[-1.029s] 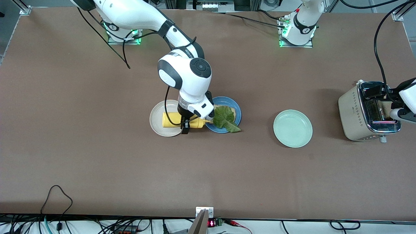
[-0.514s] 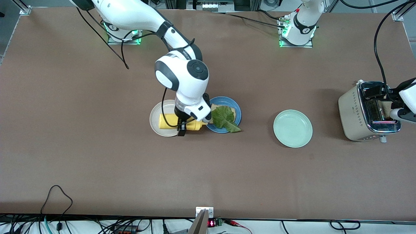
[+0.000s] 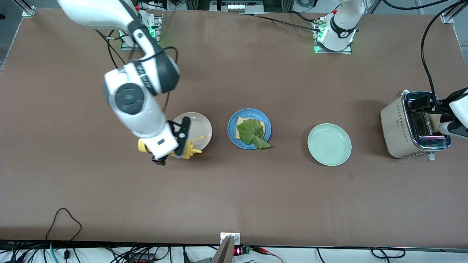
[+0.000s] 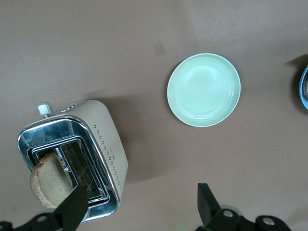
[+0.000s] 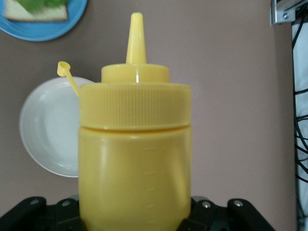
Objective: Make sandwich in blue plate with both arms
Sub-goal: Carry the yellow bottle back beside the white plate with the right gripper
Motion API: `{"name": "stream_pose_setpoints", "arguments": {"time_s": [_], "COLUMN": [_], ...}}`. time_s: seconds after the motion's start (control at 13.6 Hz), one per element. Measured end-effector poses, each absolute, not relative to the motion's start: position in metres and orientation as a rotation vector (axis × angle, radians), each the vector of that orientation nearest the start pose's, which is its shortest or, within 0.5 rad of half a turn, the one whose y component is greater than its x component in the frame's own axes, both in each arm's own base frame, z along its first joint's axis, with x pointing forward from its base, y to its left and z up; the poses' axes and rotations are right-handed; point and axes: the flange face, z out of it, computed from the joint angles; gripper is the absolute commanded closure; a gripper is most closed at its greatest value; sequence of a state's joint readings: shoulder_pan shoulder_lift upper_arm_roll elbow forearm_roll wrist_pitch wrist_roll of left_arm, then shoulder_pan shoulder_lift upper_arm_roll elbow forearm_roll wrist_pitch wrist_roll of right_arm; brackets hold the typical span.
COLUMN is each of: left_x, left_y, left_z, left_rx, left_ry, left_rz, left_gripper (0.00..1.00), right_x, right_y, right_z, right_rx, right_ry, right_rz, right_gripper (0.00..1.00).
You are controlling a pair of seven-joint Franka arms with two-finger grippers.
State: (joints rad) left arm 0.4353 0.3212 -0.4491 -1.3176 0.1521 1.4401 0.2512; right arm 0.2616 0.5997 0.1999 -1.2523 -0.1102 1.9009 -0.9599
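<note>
My right gripper will let go of the yellow squeeze bottle on the table (image 3: 120, 150) beyond the cream-white plate, away from the blue plate.
The blue plate (image 3: 267, 126) holds one toasted bread slice (image 3: 240, 123) with a green lettuce leaf (image 3: 251, 133) on top. My right gripper (image 3: 172, 146) is shut on a yellow squeeze bottle (image 3: 190, 149), held over the table at the edge of a cream-white plate (image 3: 199, 126). In the right wrist view the bottle (image 5: 134, 159) fills the middle, its cap hanging open. My left gripper (image 4: 139, 207) is open over the toaster (image 4: 108, 149), one finger (image 4: 72, 209) next to a bread slice (image 4: 48, 180) standing in the slot.
A pale mint-green plate (image 3: 329, 144) lies between the blue plate and the toaster (image 3: 398, 128), which stands at the left arm's end of the table. Cables run along the table's edge nearest the front camera.
My right arm has swung away from the blue plate toward its own end of the table, carrying the yellow bottle past the cream-white plate. The left arm has not moved.
</note>
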Motion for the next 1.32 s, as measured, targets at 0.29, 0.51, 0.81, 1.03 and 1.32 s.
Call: {"name": "stream_pose_setpoints", "arguments": {"time_s": [0.29,0.51,0.81,1.03,1.32], "left_x": [0.625,0.625,0.625,0.625,0.625], "left_y": [0.053,0.053,0.053,0.053,0.053], "left_z": [0.556,0.556,0.556,0.556,0.556], "left_rx": [-3.113,-3.113,-3.113,-3.113,-3.113], "left_ry": [0.390,0.390,0.390,0.390,0.390], "left_rz": [0.266,0.266,0.266,0.266,0.266], "left_gripper": [0.00,0.00,0.00,0.00,0.00], "right_x": [0.697,0.708,0.702,0.693,0.687], "right_y": [0.192,0.108,0.024,-0.017,-0.062], "right_z": [0.434,0.430,0.399,0.364,0.296], "right_rx": [-2.239,-2.090,-1.886,-1.727,-1.532], "right_ry": [-1.825,-1.666,-1.516,-1.413,-1.386], "right_rz": [-0.192,-0.313,-0.485,-0.605,-0.794], "right_gripper": [0.70,0.70,0.70,0.70,0.68]}}
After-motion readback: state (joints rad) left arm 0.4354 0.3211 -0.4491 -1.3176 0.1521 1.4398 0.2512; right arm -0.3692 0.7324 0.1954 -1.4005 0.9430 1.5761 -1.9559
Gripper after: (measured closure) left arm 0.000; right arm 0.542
